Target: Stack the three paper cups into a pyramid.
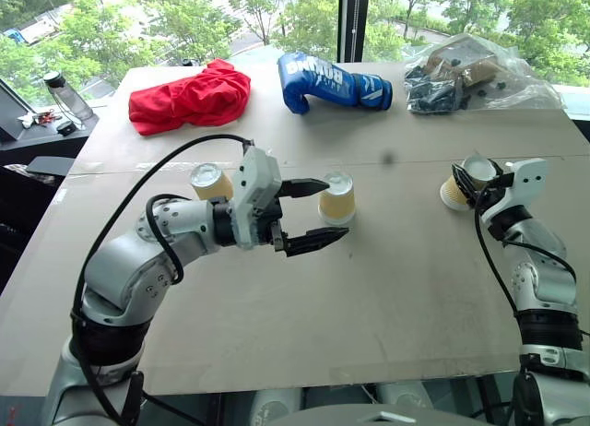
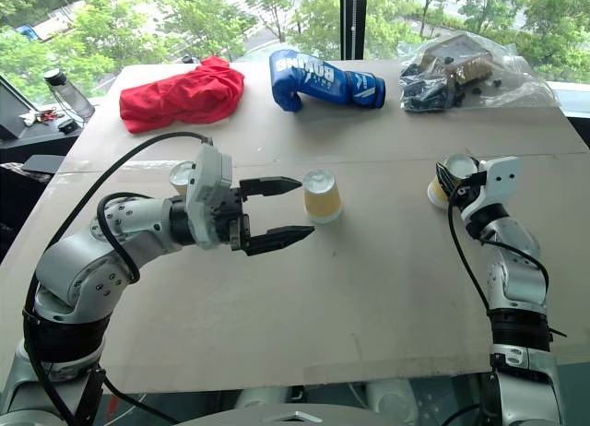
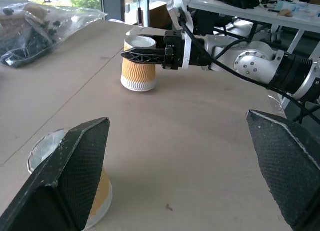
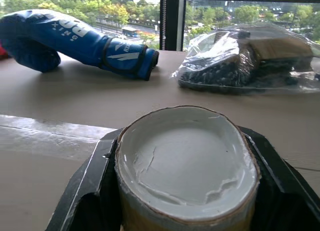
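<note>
Next, my right gripper sets the paper cup down on the table [image 1: 371, 210] next to the middle cup, with the glove still beyond.
Three tan ribbed paper cups stand upside down on the brown table [image 1: 369, 288]. The middle cup [image 1: 336, 198] sits just past the fingertips of my left gripper [image 2: 302, 206], which is open and level, with nothing between its fingers. A second cup [image 1: 211, 182] stands behind that gripper's wrist, partly hidden. My right gripper [image 1: 472, 179] is shut on the third cup [image 3: 139, 71] at the right side of the table. Its black fingers [image 4: 87, 191] press both sides, and the cup's white end [image 4: 185, 156] is squeezed into an oval.
Along the far edge lie a red cloth [image 1: 189, 96], a blue boxing glove [image 1: 332, 83] and a clear plastic bag [image 1: 470, 71] of dark items. A water bottle [image 1: 66, 94] stands off the table's left. A seam [image 1: 387, 159] crosses the tabletop.
</note>
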`<state>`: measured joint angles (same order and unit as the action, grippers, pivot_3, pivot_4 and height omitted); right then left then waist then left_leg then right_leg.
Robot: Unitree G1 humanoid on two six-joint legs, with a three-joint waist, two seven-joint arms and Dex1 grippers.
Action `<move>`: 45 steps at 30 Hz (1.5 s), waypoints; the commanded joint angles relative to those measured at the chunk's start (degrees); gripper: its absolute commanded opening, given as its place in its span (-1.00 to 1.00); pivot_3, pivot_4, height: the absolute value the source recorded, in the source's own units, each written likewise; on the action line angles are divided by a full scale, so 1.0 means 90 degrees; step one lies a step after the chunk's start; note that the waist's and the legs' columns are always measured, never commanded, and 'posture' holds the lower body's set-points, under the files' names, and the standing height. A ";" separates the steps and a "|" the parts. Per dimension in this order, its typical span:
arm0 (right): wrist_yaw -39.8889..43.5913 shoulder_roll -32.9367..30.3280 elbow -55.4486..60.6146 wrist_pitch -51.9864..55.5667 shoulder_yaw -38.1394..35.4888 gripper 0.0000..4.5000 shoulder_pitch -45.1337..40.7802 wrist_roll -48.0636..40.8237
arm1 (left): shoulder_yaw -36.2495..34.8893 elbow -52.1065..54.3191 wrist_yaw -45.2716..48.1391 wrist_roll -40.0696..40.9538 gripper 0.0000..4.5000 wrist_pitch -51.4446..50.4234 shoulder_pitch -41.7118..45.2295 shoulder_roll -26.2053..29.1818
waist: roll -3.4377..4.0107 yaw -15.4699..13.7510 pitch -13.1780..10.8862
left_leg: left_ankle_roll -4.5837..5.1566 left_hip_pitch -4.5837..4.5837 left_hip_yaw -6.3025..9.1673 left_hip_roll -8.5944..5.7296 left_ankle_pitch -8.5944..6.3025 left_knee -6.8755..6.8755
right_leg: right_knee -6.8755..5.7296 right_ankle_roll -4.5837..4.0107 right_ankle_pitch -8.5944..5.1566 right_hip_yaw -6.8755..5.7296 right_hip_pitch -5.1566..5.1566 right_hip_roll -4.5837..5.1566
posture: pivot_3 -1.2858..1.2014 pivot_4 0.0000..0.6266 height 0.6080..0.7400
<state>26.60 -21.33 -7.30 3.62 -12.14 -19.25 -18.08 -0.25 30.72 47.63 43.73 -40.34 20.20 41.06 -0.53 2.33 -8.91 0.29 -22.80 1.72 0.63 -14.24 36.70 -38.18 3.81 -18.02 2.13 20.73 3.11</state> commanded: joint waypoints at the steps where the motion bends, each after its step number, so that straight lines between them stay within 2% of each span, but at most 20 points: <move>1: 0.0198 0.0129 0.0562 -0.0007 0.0443 -0.02 -0.0109 0.0074 | -0.0380 0.0350 -0.0066 -0.0061 1.00 0.0161 -0.0322 0.0149 | 0.0000 0.0000 0.0000 | 0.0001 0.0001 -0.0001 0.0001 0.0000 0.0000 | -0.0001 0.0000 0.0000 0.0001 0.0000 0.0000 | 0.03 -0.52 1.00; 10: 0.0628 0.0538 0.0266 -0.0191 0.1525 -0.02 -0.0511 0.0505 | -0.0890 0.0617 -0.0647 -0.0148 1.00 0.0056 -0.1118 0.0203 | 0.0000 -0.0016 0.0000 | 0.0004 0.0001 0.0001 0.0002 -0.0003 0.0001 | -0.0005 0.0000 0.0000 0.0000 0.0003 0.0003 | 0.03 -0.52 1.00; 19: 0.0828 0.0889 0.0143 0.0089 0.1854 -0.02 -0.0671 0.0468 | -0.1133 0.0898 -0.0848 -0.0117 1.00 -0.0010 -0.1450 0.0321 | 0.0000 -0.0019 0.0000 | 0.0003 0.0000 0.0002 0.0003 -0.0002 0.0003 | -0.0009 0.0000 0.0000 -0.0002 0.0006 0.0004 | 0.03 -0.52 1.00; 29: 0.1023 0.0856 0.0268 0.0382 0.1912 -0.02 -0.0561 0.0471 | -0.1224 0.0912 -0.0897 -0.0094 1.00 -0.0009 -0.1515 0.0352 | 0.0000 -0.0012 0.0000 | 0.0004 0.0002 0.0001 0.0003 -0.0003 0.0003 | -0.0013 0.0000 0.0000 0.0000 0.0007 0.0004 | 0.03 -0.52 1.00; 30: 0.1032 0.0853 0.0276 0.0395 0.1911 0.42 -0.0554 0.0470 | -0.1216 0.0908 -0.0896 -0.0100 1.00 -0.0004 -0.1509 0.0346 | -0.0001 -0.0012 0.0000 | 0.0004 0.0002 0.0001 0.0002 -0.0003 0.0003 | -0.0013 0.0000 0.0000 0.0000 0.0007 0.0004 | 0.03 -0.52 1.00; 31: 0.1023 0.0863 0.0280 0.0389 0.1899 0.53 -0.0550 0.0472 | -0.1206 0.0901 -0.0893 -0.0109 1.00 0.0002 -0.1504 0.0344 | -0.0001 -0.0012 0.0000 | 0.0005 0.0002 0.0001 0.0003 -0.0003 0.0004 | -0.0013 0.0000 0.0000 0.0000 0.0007 0.0004 | 0.03 -0.52 1.00; 33: 0.1012 0.0881 0.0288 0.0386 0.1872 0.99 -0.0546 0.0476 | -0.1197 0.0892 -0.0889 -0.0119 1.00 0.0012 -0.1495 0.0339 | -0.0001 -0.0012 0.0000 | 0.0006 0.0002 0.0000 0.0003 -0.0004 0.0004 | -0.0013 0.0000 0.0000 0.0000 0.0007 0.0004 | 0.03 -0.52 1.00; 38: 0.1114 0.0809 0.0382 0.0402 0.1764 0.99 -0.0519 0.0385 | -0.1216 0.0826 -0.0981 -0.0194 1.00 0.0127 -0.1426 0.0220 | -0.0001 -0.0015 0.0000 | 0.0006 0.0002 0.0001 0.0002 -0.0004 0.0004 | -0.0013 0.0000 0.0000 0.0000 0.0007 0.0004 | 0.03 -0.52 1.00; 45: 0.1455 0.0258 0.0672 0.0557 0.1473 0.99 -0.0300 0.0144 | -0.1239 0.0857 -0.1257 -0.0546 1.00 0.0396 -0.1654 0.0039 | -0.0001 -0.0023 0.0000 | 0.0013 0.0002 0.0001 0.0002 -0.0008 0.0004 | -0.0012 0.0000 0.0000 0.0000 0.0007 0.0006 | 0.03 -0.52 1.00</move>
<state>38.45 -17.97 -4.16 8.62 3.06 -22.39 -15.50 -10.33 37.27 37.02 39.91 -38.53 5.76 41.80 -0.53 2.12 -8.91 0.43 -22.79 1.73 0.64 -14.33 36.73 -38.29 3.81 -18.02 2.14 20.79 3.16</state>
